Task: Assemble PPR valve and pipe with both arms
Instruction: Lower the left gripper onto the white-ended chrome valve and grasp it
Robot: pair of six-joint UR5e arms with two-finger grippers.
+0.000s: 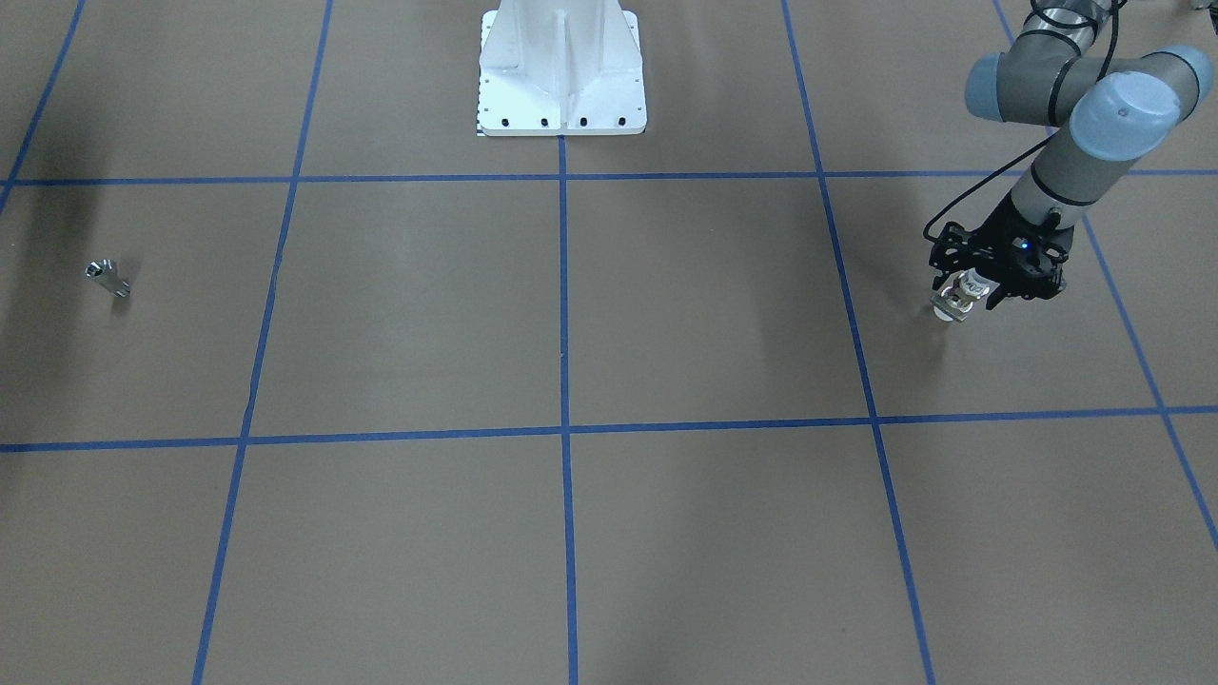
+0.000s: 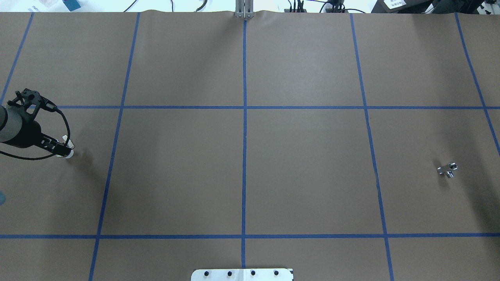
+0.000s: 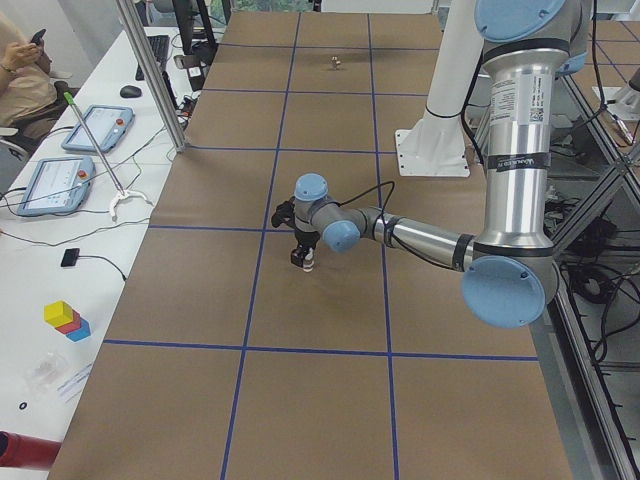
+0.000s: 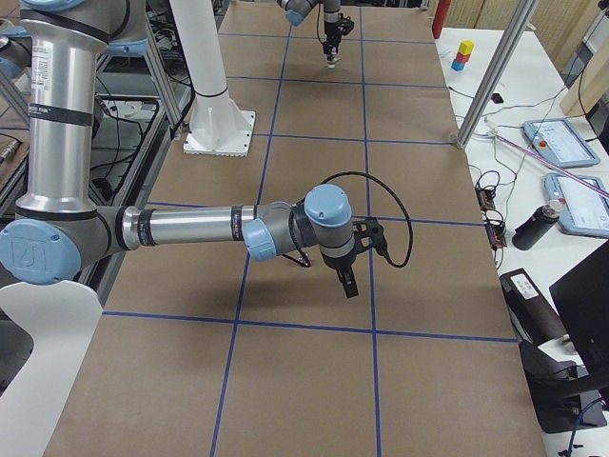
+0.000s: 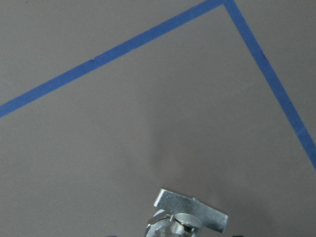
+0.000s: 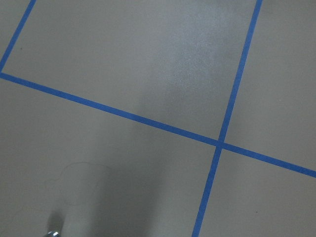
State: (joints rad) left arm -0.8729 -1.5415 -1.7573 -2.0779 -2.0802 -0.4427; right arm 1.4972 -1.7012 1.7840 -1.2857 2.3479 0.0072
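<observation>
The PPR valve, now between the open fingers of my left gripper, will next be grasped and carried toward the blue tape line running out from the white pedestal (image 1: 556,325).
My left gripper (image 1: 963,297) is open around the PPR valve (image 1: 954,303), low over the brown table at its left end; it also shows in the overhead view (image 2: 65,150). The left wrist view shows the valve's flat handle tab (image 5: 191,208) at the bottom edge. The pipe (image 1: 107,277), a small silver stub, lies alone on the table's far right side (image 2: 447,169). My right gripper (image 4: 347,283) shows only in the exterior right view, well above the table; I cannot tell whether it is open. A silver bit, perhaps the pipe (image 6: 53,233), sits at the right wrist view's bottom edge.
The white pedestal (image 1: 561,81) stands at the robot's side of the table, in the middle. Blue tape lines (image 2: 244,117) divide the brown surface into squares. Desks with tablets (image 3: 60,180) and an operator flank the table's long side.
</observation>
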